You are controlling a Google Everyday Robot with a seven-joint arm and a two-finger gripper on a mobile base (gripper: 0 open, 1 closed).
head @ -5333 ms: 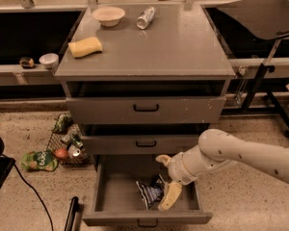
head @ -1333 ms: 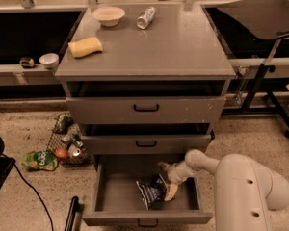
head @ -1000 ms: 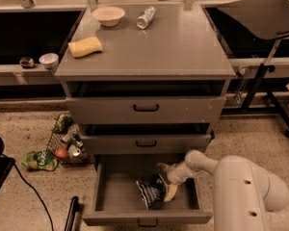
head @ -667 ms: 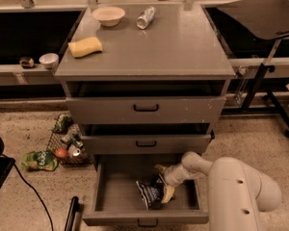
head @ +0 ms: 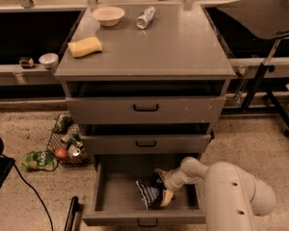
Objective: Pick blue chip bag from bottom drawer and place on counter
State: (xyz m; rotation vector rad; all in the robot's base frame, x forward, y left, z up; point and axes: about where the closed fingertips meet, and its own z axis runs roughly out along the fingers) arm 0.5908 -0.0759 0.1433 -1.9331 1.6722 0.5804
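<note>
Next, I grip the blue chip bag's end (head: 164, 186) nearest the white arm, leaving the bag's white-striped edge free.
The bottom drawer (head: 111, 196) is pulled open below two shallower drawers. The blue chip bag (head: 148, 192), dark navy with a white-striped edge, lies on the drawer floor right of the middle. My gripper (head: 161, 187) reaches down into the drawer from the right, with one pale finger (head: 166, 198) in front of the bag and the other behind it. The jaws straddle the bag's right end. The white arm (head: 231, 191) fills the lower right. The counter (head: 168, 44) is the grey cabinet top.
On the counter stand a white bowl (head: 108, 16), a lying can (head: 145, 17) and a yellow sponge (head: 85, 47). A wire basket (head: 65, 143) with items and a green pouch (head: 38, 160) lie on the floor at left. A black table (head: 260, 16) stands at the right.
The arm has moved down into the drawer since the oldest frame; in the last second the gripper stays around the bag with only a slight shift left.
</note>
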